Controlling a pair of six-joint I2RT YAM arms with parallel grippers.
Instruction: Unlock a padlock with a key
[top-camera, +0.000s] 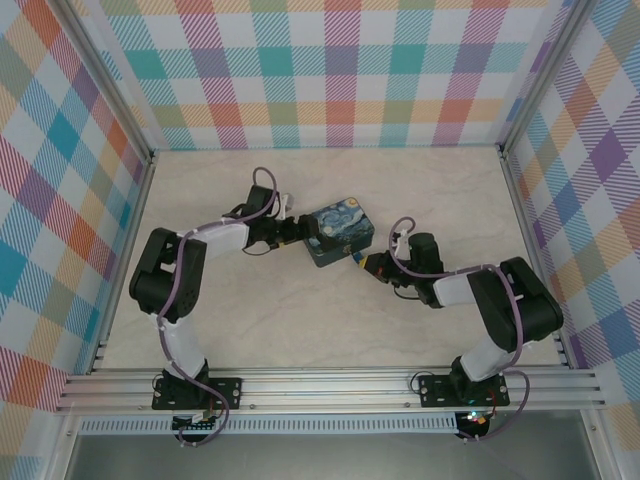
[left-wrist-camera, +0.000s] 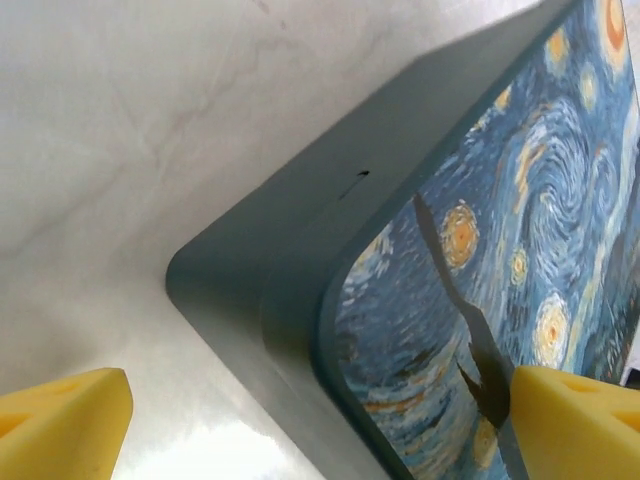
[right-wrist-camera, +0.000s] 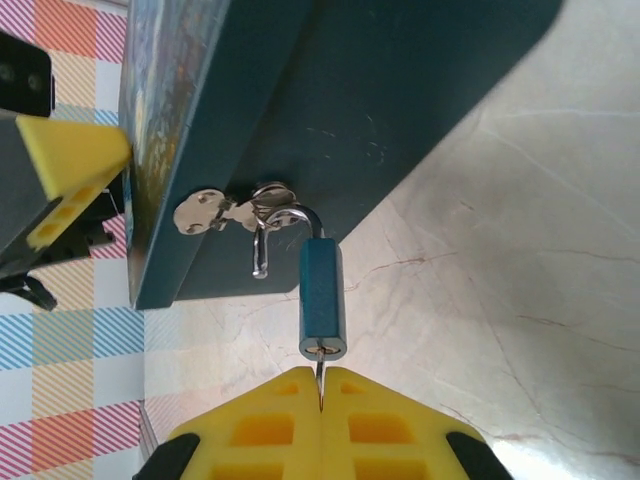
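The open shackle still hangs in the latch while my right gripper holds the key, so I need to let go of the key and take the padlock near its shackle (right-wrist-camera: 314, 224).
The padlock (right-wrist-camera: 322, 300) has a small blue body and a silver shackle (right-wrist-camera: 285, 222) hooked through the latch on the side of the starry-night tin (right-wrist-camera: 400, 90). The shackle's free leg hangs beside the body, out of it. The thin grey key (right-wrist-camera: 320, 375) sticks into the padlock's underside. My right gripper (right-wrist-camera: 322, 388) is shut on the key, its yellow fingers pressed together. My left gripper (left-wrist-camera: 320, 435) is open, its fingers wide apart on either side of the tin's (left-wrist-camera: 450, 300) corner. From above, both grippers (top-camera: 300, 232) (top-camera: 372, 262) flank the tin (top-camera: 340, 231).
One yellow finger of the left gripper (right-wrist-camera: 70, 160) rests against the tin's painted lid. The latch is made of small silver metal pieces. Marble-patterned tabletop (top-camera: 300, 320) surrounds the tin; checked walls (top-camera: 340, 70) enclose three sides.
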